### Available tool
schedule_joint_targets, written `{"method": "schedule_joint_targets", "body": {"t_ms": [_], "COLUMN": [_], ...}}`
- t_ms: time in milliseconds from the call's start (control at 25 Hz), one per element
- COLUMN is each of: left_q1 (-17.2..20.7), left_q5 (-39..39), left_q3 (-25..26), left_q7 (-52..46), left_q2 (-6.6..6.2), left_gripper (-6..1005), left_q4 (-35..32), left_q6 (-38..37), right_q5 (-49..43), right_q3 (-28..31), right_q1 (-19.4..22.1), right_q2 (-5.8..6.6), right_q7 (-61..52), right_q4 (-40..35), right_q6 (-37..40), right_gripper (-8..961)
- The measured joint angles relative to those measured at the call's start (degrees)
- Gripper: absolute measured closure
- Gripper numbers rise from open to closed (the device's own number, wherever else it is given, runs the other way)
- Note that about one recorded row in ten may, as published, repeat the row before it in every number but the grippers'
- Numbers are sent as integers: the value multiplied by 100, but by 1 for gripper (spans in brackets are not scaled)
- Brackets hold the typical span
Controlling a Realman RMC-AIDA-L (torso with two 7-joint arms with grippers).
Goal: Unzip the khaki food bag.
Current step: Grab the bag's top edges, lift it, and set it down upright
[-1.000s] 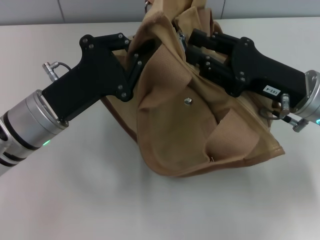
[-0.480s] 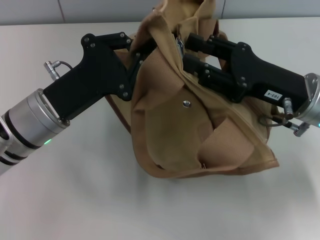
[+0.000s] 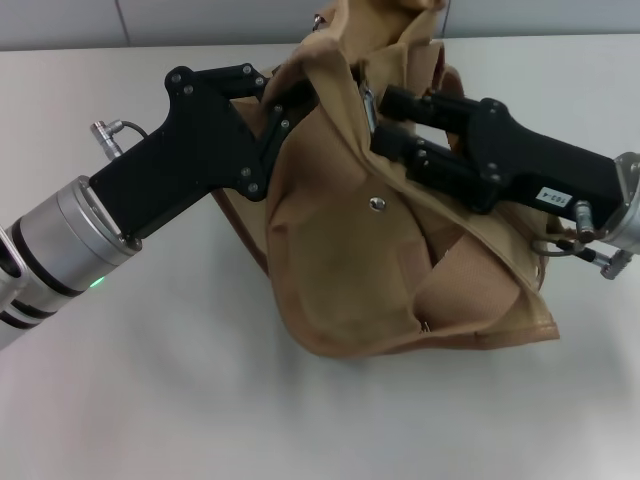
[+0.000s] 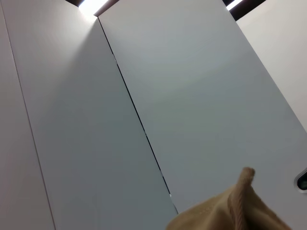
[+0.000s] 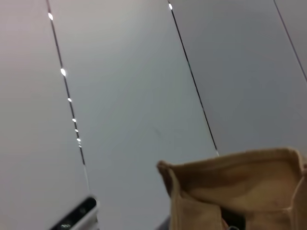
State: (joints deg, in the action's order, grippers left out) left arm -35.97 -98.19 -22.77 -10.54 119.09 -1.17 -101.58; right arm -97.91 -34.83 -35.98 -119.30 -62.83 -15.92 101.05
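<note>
Next, my right gripper opens, reaches further in and closes around the pull [image 3: 369, 104] before it draws back, as the silver zipper pull hangs just beyond its fingertips.
The khaki food bag [image 3: 350, 260] is slumped and tilted on the white table in the head view, its front pocket snap [image 3: 377, 203] facing me. My left gripper [image 3: 285, 110] comes in from the left and is shut on a fold of the bag's upper fabric, its fingertips buried in the cloth. My right gripper [image 3: 375, 112] comes in from the right at the bag's top, part open by the silver zipper pull [image 3: 367, 100]. A strap handle [image 3: 385, 15] sticks up behind. Tan fabric also shows in the left wrist view [image 4: 240, 208] and in the right wrist view [image 5: 240, 187].
The white table [image 3: 150, 400] spreads around the bag on all sides. A grey panelled wall [image 3: 200, 20] runs along the table's far edge. Both wrist views show mostly wall panels.
My right gripper has drawn back to the right and slightly lower. The bag's fabric has shifted and its top has risen. The left gripper has barely moved.
</note>
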Motion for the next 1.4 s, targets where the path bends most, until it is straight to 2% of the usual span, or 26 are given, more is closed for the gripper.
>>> {"method": "schedule_joint_targets", "body": {"t_ms": [200,400,760,1000,1400], "left_q1": [-21,-43,-87,-89,-86], "left_q5": [1,1,2,3,2], "left_q3": [1,1,1,2,0], "left_q7": [0,0,0,0,0], "left_q2": [0,1,0,5,9], "left_gripper": [918,917,914,912,910], "left_q4": [9,18,21,21,21], "left_q6": [5,19,25,26,26], "right_q5": [4,31,45,45,-59], "right_q3": [-29,21,-14,-25,-44], "right_q1": [-15,60,149,41,23], "right_q2": [-3,15,21,12,12], "right_q7": [-157,-344,-536,-616,-687], "right_q4": [-78,-140,-349,-351,-402], "right_q6": [-227,-61,179,43,-200], "right_gripper": [393,549,654,611,610]}}
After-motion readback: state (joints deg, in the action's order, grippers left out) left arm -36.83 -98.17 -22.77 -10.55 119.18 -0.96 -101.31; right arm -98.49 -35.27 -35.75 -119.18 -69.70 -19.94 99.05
